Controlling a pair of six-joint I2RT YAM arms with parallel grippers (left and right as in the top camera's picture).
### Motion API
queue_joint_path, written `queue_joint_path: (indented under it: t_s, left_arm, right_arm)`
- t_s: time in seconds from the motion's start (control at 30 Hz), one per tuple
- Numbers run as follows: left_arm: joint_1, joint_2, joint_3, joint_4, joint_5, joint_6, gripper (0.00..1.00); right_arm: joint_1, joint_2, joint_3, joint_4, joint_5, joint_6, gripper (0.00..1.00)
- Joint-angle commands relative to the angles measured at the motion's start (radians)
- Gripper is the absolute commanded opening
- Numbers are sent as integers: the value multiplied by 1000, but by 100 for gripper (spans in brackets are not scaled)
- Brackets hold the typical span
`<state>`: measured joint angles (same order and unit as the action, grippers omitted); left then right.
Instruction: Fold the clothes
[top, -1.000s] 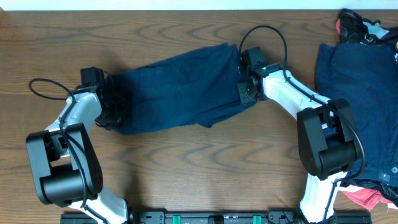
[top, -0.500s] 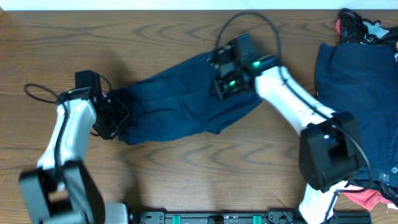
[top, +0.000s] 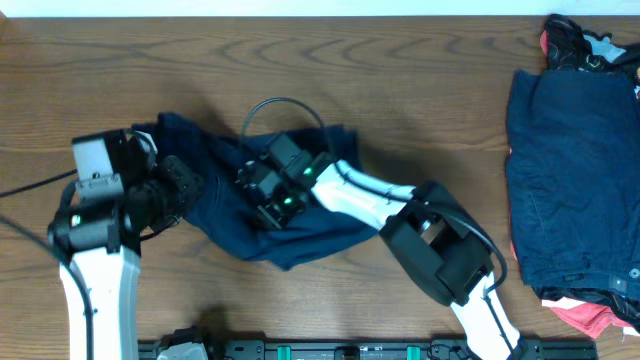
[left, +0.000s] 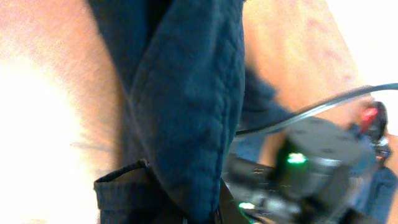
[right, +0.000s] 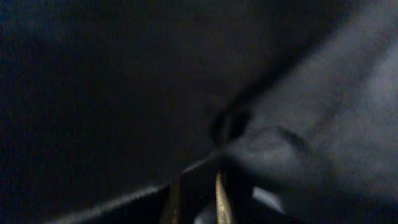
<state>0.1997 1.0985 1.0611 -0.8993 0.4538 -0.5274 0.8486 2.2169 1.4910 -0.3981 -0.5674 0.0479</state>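
Next, my left gripper drops the raised end of the shorts on the bunched cloth (top: 345, 190) under the white arm of my right gripper.
The navy-blue shorts (top: 300, 232) lie bunched on the table left of centre, with the right end carried over the left part. My left gripper (top: 180, 190) is shut on the shorts' left end and holds it raised. In the left wrist view the cloth (left: 193, 118) hangs in a fold from the jaws (left: 200, 214). My right gripper (top: 262, 192) is letting go of the shorts' other end, over the middle of the cloth. Dark cloth (right: 124, 81) fills the right wrist view around the close-set fingers (right: 196, 199).
A pile of other clothes lies at the right edge: a large navy garment (top: 570, 170), a pink-red piece (top: 590, 318) under its near end, and black and pink-red pieces (top: 565, 35) at the far right corner. The right arm's body (left: 317, 168) is close to my left gripper.
My right gripper has carried the shorts' right end far to the left, over the rest of the cloth. My left gripper has lifted its end and moved slightly left and toward me.
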Motion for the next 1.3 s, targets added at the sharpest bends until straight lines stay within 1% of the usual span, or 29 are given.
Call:
queue_joint_path:
  t_s: [0.0,0.1,0.23,0.4,0.53,0.6,0.7,0.77,0.9,1.07,1.1,1.17,1.2,1.23,1.27]
  left_arm:
    - [-2,-68,26,34,59,-32,6]
    - [-9,-89,26,27,59,-31,5]
    - [-63,-77,24,-15,59,-31,6]
    - [-181,-29,23,-11,58,-31,6]
    - [-287,30,23,26,57,-31,6]
    - [-346,68,23,58,55,-31,6]
    - [-437,131,23,122,55,-36,6]
    - [-502,177,23,171,55,-58,6]
    - [-625,280,23,280,55,-114,6]
    - [-736,400,23,385,55,-159,6]
    - [-752,421,23,403,60,-159,11]
    - [-766,440,23,438,98,-149,30]
    - [-766,440,23,458,126,-118,43]
    - [-760,437,26,477,151,-71,53]
    - [-747,429,34,483,170,-18,58]
  right_arm:
    - [13,18,7,24,29,13,23]
    - [-23,-12,55,-45,101,34,35]
    - [-116,-103,105,-203,212,34,42]
    - [-261,-213,106,-370,315,34,43]
    - [-369,-231,106,-494,373,35,42]
    - [-419,-230,102,-545,414,65,41]
    - [-488,-230,97,-592,489,114,41]
    - [-529,-230,97,-607,511,120,43]
    - [-615,-230,97,-625,518,130,44]
    - [-682,-230,97,-656,504,134,45]
    - [-691,-230,97,-667,504,130,46]
    - [-701,-231,97,-683,504,130,50]
    - [-706,-232,100,-693,503,131,51]
    - [-710,-232,102,-701,501,131,52]
    - [-712,-234,107,-713,486,130,54]
